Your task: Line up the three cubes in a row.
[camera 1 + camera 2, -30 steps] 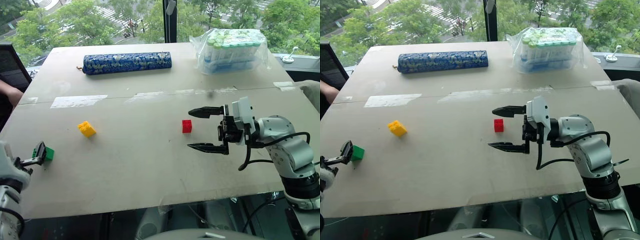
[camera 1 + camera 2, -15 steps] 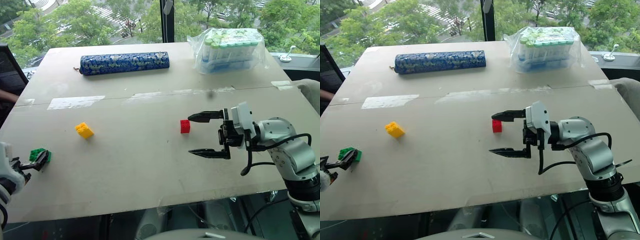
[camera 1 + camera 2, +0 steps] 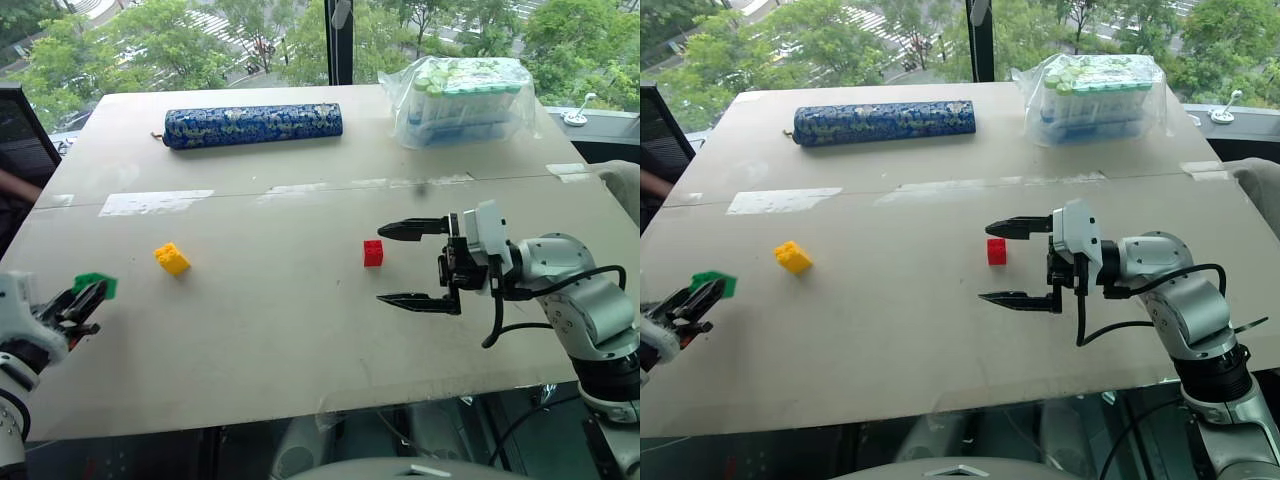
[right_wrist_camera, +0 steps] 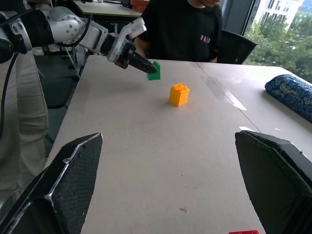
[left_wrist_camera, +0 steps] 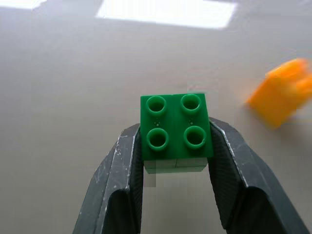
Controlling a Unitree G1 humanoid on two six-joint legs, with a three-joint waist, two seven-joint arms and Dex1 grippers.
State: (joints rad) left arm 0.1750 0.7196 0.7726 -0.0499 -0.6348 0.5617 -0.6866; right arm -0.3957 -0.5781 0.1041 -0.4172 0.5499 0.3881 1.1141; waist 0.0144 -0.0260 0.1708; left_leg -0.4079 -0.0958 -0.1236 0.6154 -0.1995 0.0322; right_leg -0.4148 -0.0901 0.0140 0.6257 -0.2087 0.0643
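The robot's left gripper should release the green cube slightly beside the red cube, toward the yellow cube (image 3: 309, 257).
My left gripper (image 3: 90, 295) is shut on the green cube (image 5: 176, 129), held just above the table at its far left edge. Its two black fingers (image 5: 122, 165) press the cube's sides, and the studs face the wrist camera. The yellow cube (image 3: 172, 259) lies on the table to the right of it. Near the table's middle sits the red cube (image 3: 373, 253). My right gripper (image 3: 382, 264) stands open and points left, its tips reaching the red cube. The right wrist view shows the red cube (image 4: 243, 232) low under the wide fingers (image 4: 63, 175), apart from them.
A long blue patterned roll (image 3: 254, 125) lies at the back of the table, and a plastic bag of bottles (image 3: 468, 98) at the back right. Pale tape strips (image 3: 157, 201) cross the middle. A person in a black shirt (image 4: 185, 29) sits beyond the table's left end.
My left gripper has shut on the green cube and lifted it off the table, a little toward the yellow cube. The right gripper has kept still and open.
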